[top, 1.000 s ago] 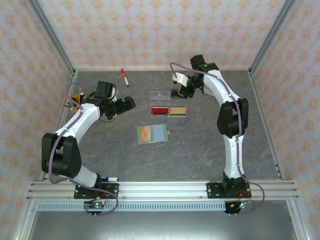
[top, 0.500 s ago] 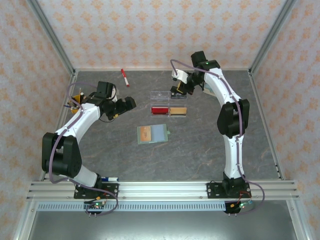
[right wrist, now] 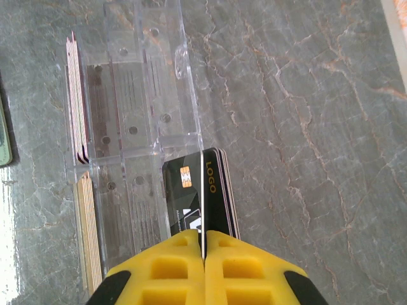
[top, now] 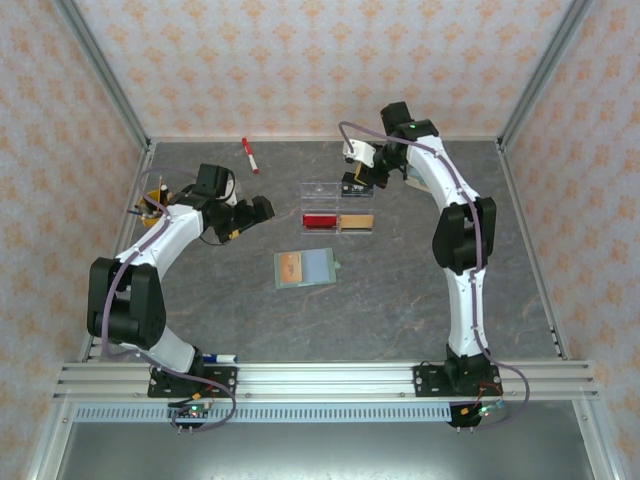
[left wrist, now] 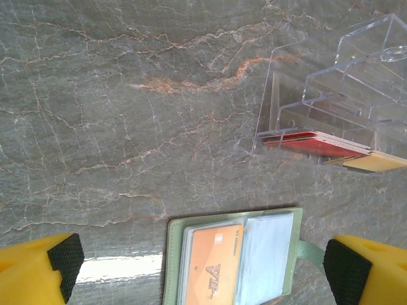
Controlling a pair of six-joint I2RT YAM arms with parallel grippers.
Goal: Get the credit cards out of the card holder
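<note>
Next, my right gripper releases the credit card against the black cards in the clear tray's far compartment [top: 358,190] [right wrist: 201,198].
The card holder [top: 305,268] lies open on the table, a pale green wallet with an orange card [left wrist: 213,267] in its left pocket. My left gripper [top: 262,208] hovers to its far left, open and empty, its fingertips [left wrist: 60,257] spread to either side of the card holder [left wrist: 280,254]. Over the far right compartment of the clear tray [top: 322,188], my right gripper [top: 352,183] is shut on a thin credit card [right wrist: 203,190] seen edge-on. A stack of black cards [right wrist: 219,190] lies under it. Red cards [top: 320,221] and tan cards [top: 358,221] fill the near compartments.
A red marker pen [top: 249,156] lies near the back wall. A small orange and black object [top: 153,200] sits by the left wall, behind my left arm. A blue-capped pen [top: 218,357] lies at the near edge by the left base.
My right gripper has edged slightly back and left over the tray, still shut. My left arm has barely shifted.
</note>
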